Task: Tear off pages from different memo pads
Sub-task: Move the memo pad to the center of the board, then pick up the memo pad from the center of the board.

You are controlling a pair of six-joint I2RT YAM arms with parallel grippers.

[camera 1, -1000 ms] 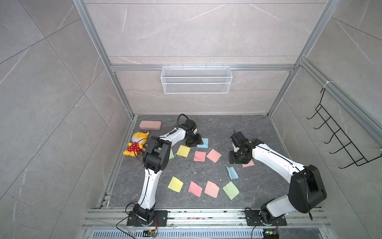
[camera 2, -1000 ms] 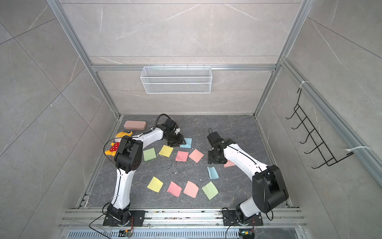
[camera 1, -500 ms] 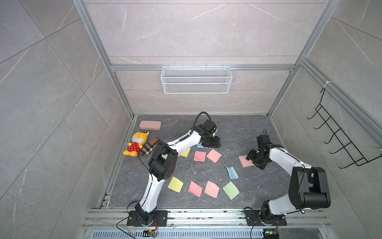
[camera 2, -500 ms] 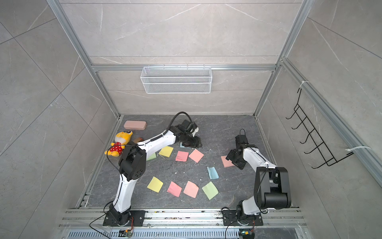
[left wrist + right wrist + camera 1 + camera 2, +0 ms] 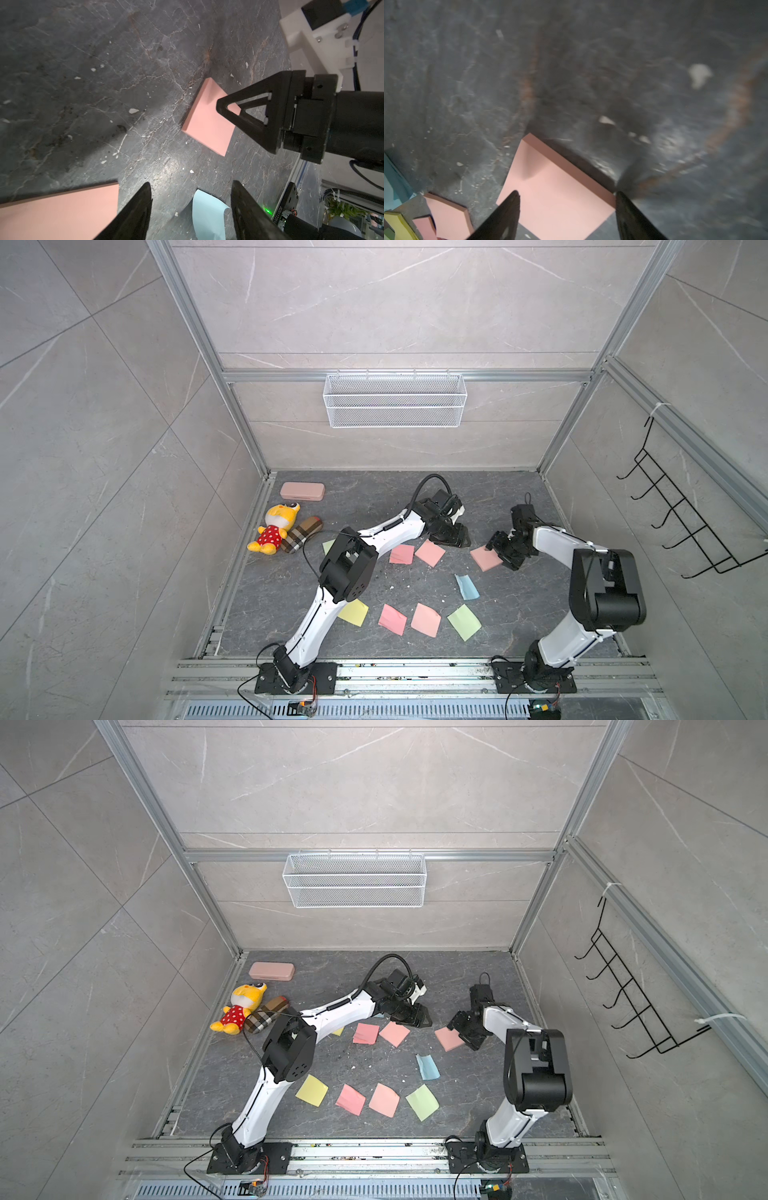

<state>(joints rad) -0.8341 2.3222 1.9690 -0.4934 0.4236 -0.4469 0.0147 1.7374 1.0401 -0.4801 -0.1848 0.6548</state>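
Observation:
The salmon memo pad's edge (image 5: 578, 180) facing the black hook rack, on the memo pad lying closest to that rack, is to be gripped next by my right gripper.
A salmon memo pad (image 5: 482, 559) lies right of centre on the floor. My right gripper (image 5: 502, 551) is open at its right edge, and in the right wrist view the fingers (image 5: 623, 207) straddle that pad (image 5: 554, 187). My left gripper (image 5: 455, 536) hovers open and empty just left of the pad, with its fingertips (image 5: 146, 191) framing a curled blue page (image 5: 207, 216) on the floor. More memo pads, pink (image 5: 402, 553) and salmon (image 5: 430, 552), lie by the left arm. Loose pages lie in a front row: yellow (image 5: 353, 612), pink (image 5: 392, 619), salmon (image 5: 426, 619), green (image 5: 464, 622).
A pink case (image 5: 302, 491), a plush toy (image 5: 276, 526) and a plaid pouch (image 5: 301, 534) sit at the back left. A wire basket (image 5: 395, 400) hangs on the back wall, and a black hook rack (image 5: 681, 526) on the right wall. White paper crumbs dot the floor.
My left gripper has swung right, from the pads at the left to beside the salmon pad. My right gripper moved from the pad's left side to its right side and opened wider.

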